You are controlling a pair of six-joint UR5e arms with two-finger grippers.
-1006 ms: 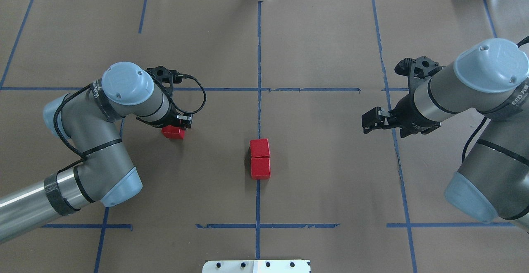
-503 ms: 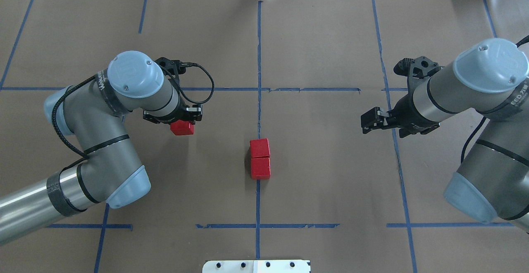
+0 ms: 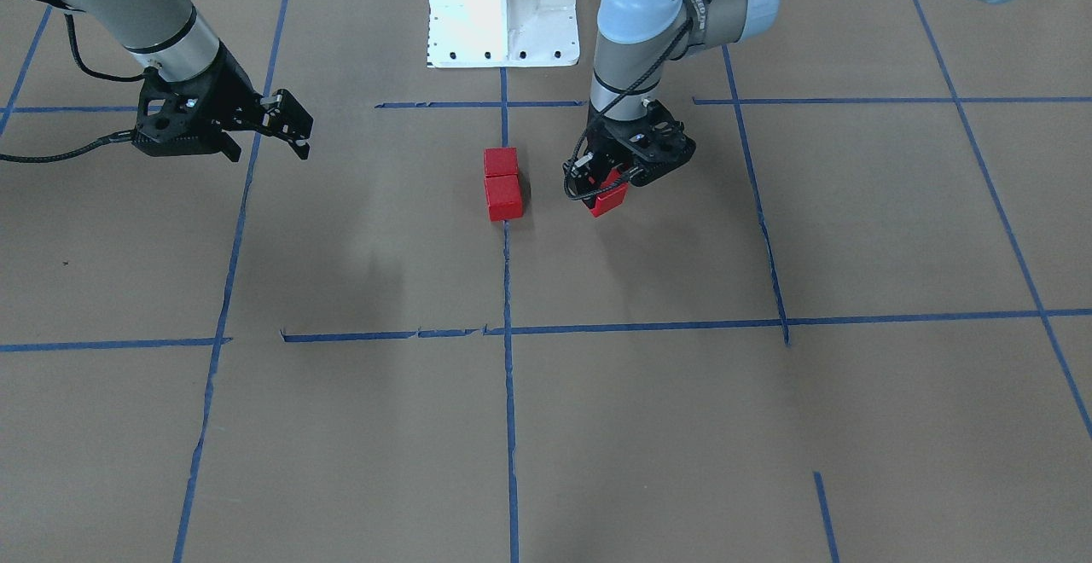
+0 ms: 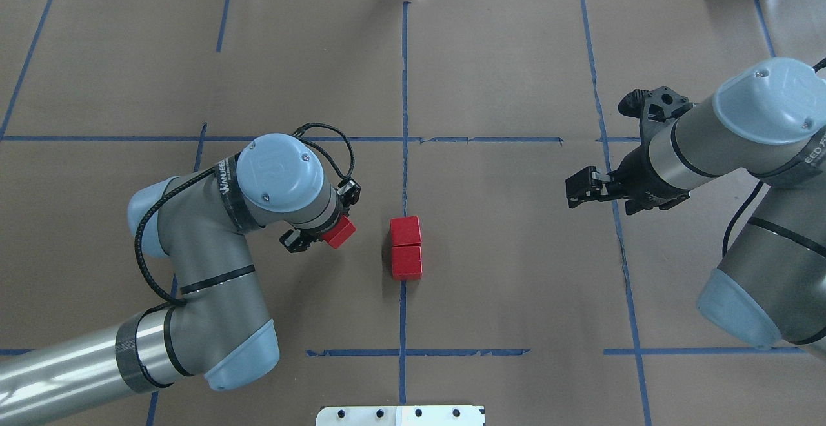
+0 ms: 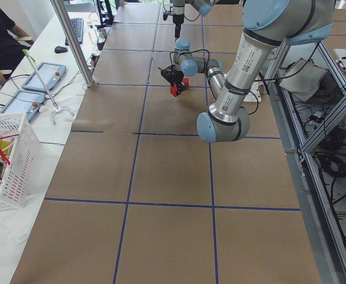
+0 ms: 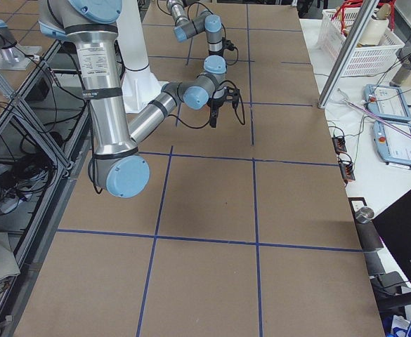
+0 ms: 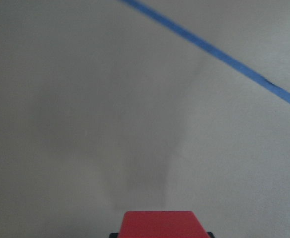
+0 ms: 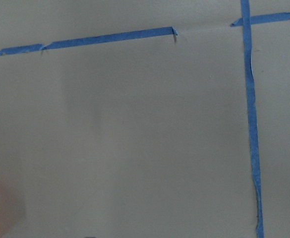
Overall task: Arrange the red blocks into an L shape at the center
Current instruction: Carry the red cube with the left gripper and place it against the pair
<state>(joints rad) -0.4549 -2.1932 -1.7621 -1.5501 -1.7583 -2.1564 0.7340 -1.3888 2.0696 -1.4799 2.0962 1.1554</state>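
Observation:
The robot's left gripper should release its red block against the paired block farther from the white base plate [image 3: 542, 194].
Two red blocks [image 4: 406, 230] [image 4: 406, 263] lie touching in a short column on the centre tape line; they also show in the front view [image 3: 501, 161] [image 3: 503, 197]. My left gripper [image 4: 330, 231] is shut on the third red block [image 4: 342, 232], turned diagonally, a short way left of the pair and apart from it. The held block also shows in the front view [image 3: 611, 200] and at the bottom of the left wrist view [image 7: 159, 224]. My right gripper [image 4: 574, 190] is open and empty, far to the right.
Brown paper with blue tape grid lines [image 4: 404, 90] covers the table. The white robot base plate [image 3: 503, 8] stands at the robot's edge. A white basket [image 5: 7, 160] and tablets [image 5: 48, 77] lie beside the table on the operators' side.
My left arm has carried the red block to the right and toward the robot's side, close to the centre pair, and the wrist has turned. The right arm has barely moved.

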